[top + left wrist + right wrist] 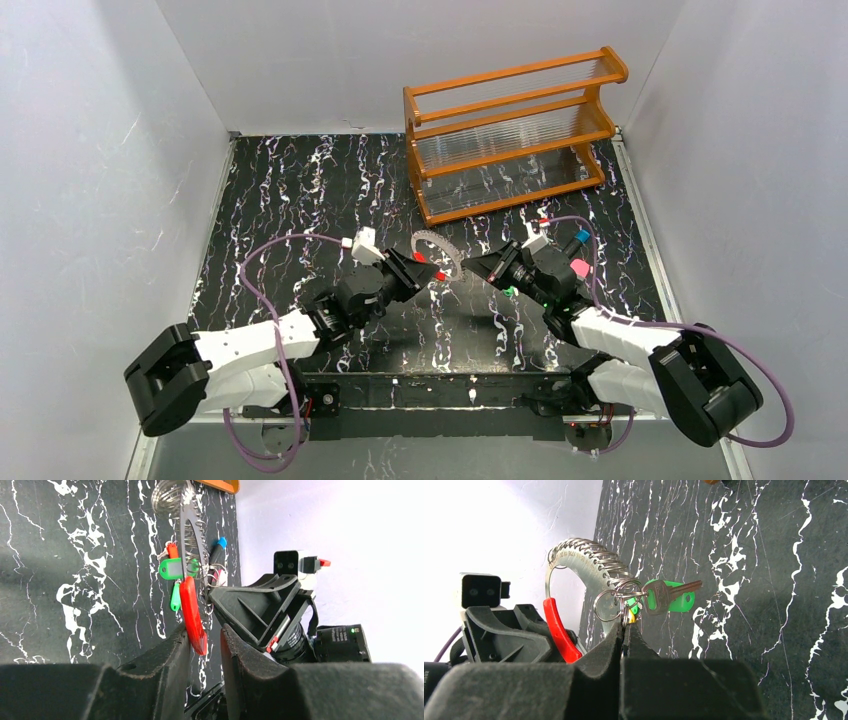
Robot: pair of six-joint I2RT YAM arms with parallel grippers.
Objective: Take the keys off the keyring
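My right fingers pinch a split ring beside the key with the green tag; next I open, let the key hang from the keyring, and take the green tag [682, 601].
The keyring [437, 247], a curved flat metal plate strung with split rings [584, 560], stands upright above the table between my two grippers. Its red segment [192, 612] reaches down between the left gripper's [205, 630] fingers. It lies against one finger, with a narrow gap to the other. A small key with a green tag hangs from the keyring on thin split rings. The right gripper [625, 627] is shut on one of those split rings, a yellow head on the table far beyond its tips. The green-tagged key [669, 596] sticks out beside it. In the top view the grippers [415, 270] [470, 268] face each other.
An orange wooden rack [510, 130] with clear ribbed shelves stands at the back right of the black marbled table [300, 190]. White walls close in the left, right and back sides. Cables loop over both arms.
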